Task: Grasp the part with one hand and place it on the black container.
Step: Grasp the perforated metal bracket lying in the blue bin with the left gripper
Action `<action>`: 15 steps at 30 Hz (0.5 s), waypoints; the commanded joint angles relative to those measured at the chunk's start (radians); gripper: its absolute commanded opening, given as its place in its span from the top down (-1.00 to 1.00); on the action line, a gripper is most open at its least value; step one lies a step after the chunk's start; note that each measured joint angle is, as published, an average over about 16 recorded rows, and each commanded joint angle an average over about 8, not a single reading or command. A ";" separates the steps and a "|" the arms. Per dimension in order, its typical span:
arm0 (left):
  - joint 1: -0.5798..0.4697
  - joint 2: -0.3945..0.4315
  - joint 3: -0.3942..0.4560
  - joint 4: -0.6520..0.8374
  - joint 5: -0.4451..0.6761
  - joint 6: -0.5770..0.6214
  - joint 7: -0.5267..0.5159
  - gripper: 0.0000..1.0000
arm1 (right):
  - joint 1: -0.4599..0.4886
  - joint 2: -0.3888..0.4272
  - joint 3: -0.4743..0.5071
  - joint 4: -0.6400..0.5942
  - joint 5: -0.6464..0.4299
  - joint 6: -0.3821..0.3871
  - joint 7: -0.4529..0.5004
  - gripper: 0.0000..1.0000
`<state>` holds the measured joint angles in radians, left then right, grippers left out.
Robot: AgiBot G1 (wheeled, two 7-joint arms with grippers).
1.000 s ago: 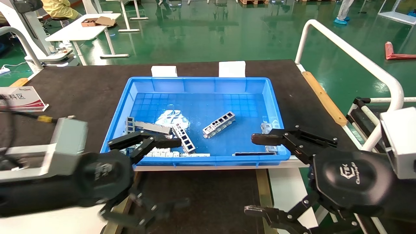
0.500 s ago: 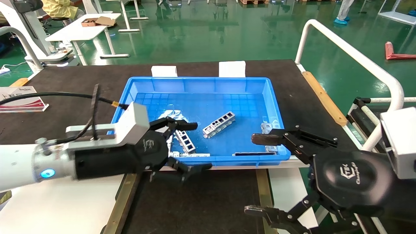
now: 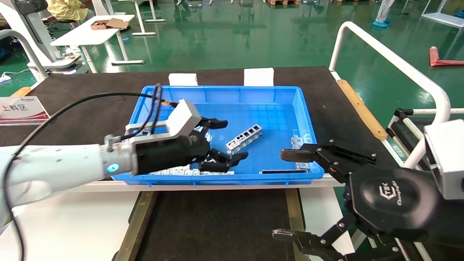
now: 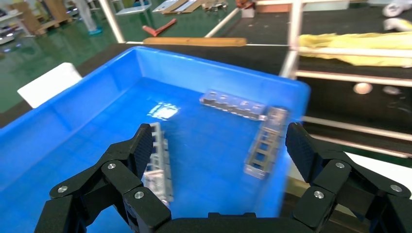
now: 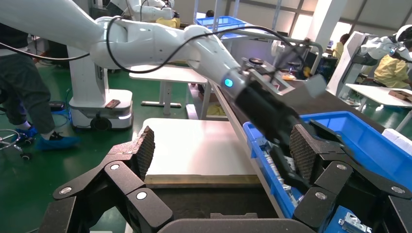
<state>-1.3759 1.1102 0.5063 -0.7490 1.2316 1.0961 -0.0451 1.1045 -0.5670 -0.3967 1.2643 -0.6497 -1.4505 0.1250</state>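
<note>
Next, I close my left gripper on the near end (image 3: 232,147) (image 4: 159,185) of the silver part that lies at a slant in the middle of the blue bin.
The part (image 3: 244,138), a slim silver ladder-like bar, lies slantwise on the floor of the blue bin (image 3: 224,178). My left gripper (image 3: 231,140) hovers inside the bin just left of it, open, nothing between its fingers. In the left wrist view the left gripper (image 4: 221,145) has the part (image 4: 158,160) beside one finger. The black container (image 3: 217,224), a shallow black tray with brass rails, lies in front of the bin. My right gripper (image 3: 286,195) is held open and empty at the bin's front right corner. In its own view the right gripper (image 5: 224,150) is above the black container (image 5: 209,201).
Several other metal parts (image 3: 188,170) lie along the bin's front wall, and more (image 3: 297,142) by its right wall. Two white blocks (image 3: 258,77) stand behind the bin. A white tube rail (image 3: 391,61) runs along the right, a sign (image 3: 21,108) sits far left.
My left arm has swung from the front left down and forward into the blue bin, reaching the part with its gripper still open. The right arm has not moved.
</note>
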 commanded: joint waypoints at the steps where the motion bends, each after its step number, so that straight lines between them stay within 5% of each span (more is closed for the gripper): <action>1: -0.023 0.035 0.009 0.056 0.018 -0.017 0.023 -1.00 | 0.000 0.000 0.000 0.000 0.000 0.000 0.000 -1.00; 15: -0.127 0.243 0.046 0.402 0.075 -0.201 0.216 -1.00 | 0.000 0.000 0.000 0.000 0.000 0.000 0.000 -1.00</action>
<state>-1.4960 1.3396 0.5580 -0.3691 1.2970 0.8964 0.1565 1.1046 -0.5669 -0.3968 1.2643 -0.6497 -1.4505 0.1250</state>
